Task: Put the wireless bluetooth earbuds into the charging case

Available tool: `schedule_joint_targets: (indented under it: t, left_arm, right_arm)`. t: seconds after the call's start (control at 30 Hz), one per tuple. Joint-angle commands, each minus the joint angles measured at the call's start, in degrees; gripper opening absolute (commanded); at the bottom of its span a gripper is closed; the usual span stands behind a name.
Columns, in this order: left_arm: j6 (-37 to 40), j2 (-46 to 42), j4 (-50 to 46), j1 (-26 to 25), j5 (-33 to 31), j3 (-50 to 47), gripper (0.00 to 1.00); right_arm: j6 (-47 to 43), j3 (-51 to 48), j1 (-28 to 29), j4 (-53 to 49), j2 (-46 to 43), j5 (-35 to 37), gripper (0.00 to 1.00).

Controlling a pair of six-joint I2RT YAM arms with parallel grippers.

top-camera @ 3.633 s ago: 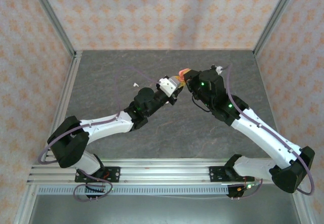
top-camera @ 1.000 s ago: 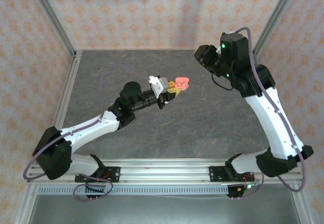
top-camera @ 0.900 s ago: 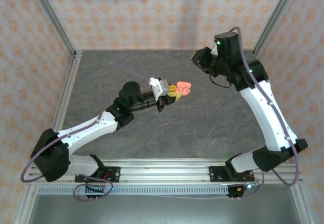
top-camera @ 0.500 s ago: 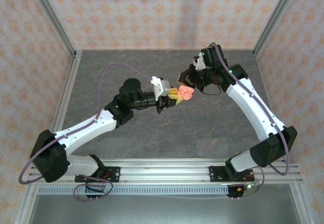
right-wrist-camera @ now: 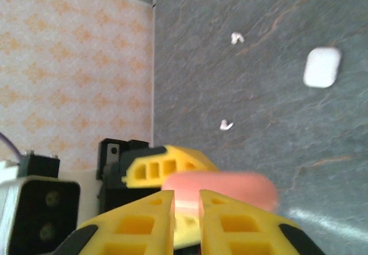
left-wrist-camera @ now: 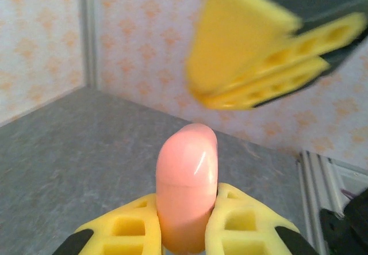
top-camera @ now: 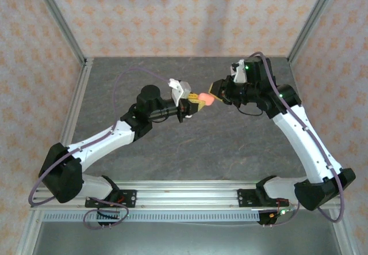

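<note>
I have the coral-pink charging case in my left gripper. Next, I release it on the grey table (top-camera: 172, 106), next to the white case.
A coral-pink charging case (left-wrist-camera: 187, 180) stands with its lid down between the fingers of my left gripper (left-wrist-camera: 185, 203), which is shut on it and holds it above the table (top-camera: 172, 145). My right gripper (right-wrist-camera: 187, 200) is right up against the case (right-wrist-camera: 230, 189), with its fingers (left-wrist-camera: 247, 65) hanging just above the case's top. Those fingers stand barely apart, with nothing between them. In the top view the two grippers meet at the case (top-camera: 205, 98). Two tiny white earbuds (right-wrist-camera: 236, 37) (right-wrist-camera: 226, 125) lie loose on the table below.
A white case (right-wrist-camera: 322, 67), shut, lies on the grey table beyond the earbuds. Patterned walls and metal rails (top-camera: 75, 117) enclose the table. Both arms reach in over the middle of the table.
My right arm swung down from the back right corner to the pink case. The case, which stood open a second ago, now has its lid down. My left gripper kept hold and shifted slightly.
</note>
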Motion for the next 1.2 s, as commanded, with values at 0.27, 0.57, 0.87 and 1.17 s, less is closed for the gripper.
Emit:
schedule_joint_targets:
  t: [0.27, 0.57, 0.87, 1.17]
  left_arm:
    - [-8.3, 8.5, -14.3, 11.1, -7.6, 1.9, 0.0]
    - [-9.2, 25.9, -23.5, 15.8, -11.9, 10.0, 0.0]
    - [-5.9, 31.0, -31.3, 17.5, -17.6, 15.2, 0.22]
    - [-1.2, 27.0, -38.5, 17.5, -23.5, 17.6, 0.56]
  right_arm:
    - [-9.0, 0.7, 0.6, -2.5, 13.7, 20.9, 0.36]
    - [-16.1, 15.7, 3.3, -5.0, 38.3, 22.7, 0.49]
    - [-14.5, 36.1, 6.2, -15.8, 58.7, 23.3, 0.58]
    - [-12.0, 32.1, 4.0, -11.2, 56.5, 19.4, 0.58]
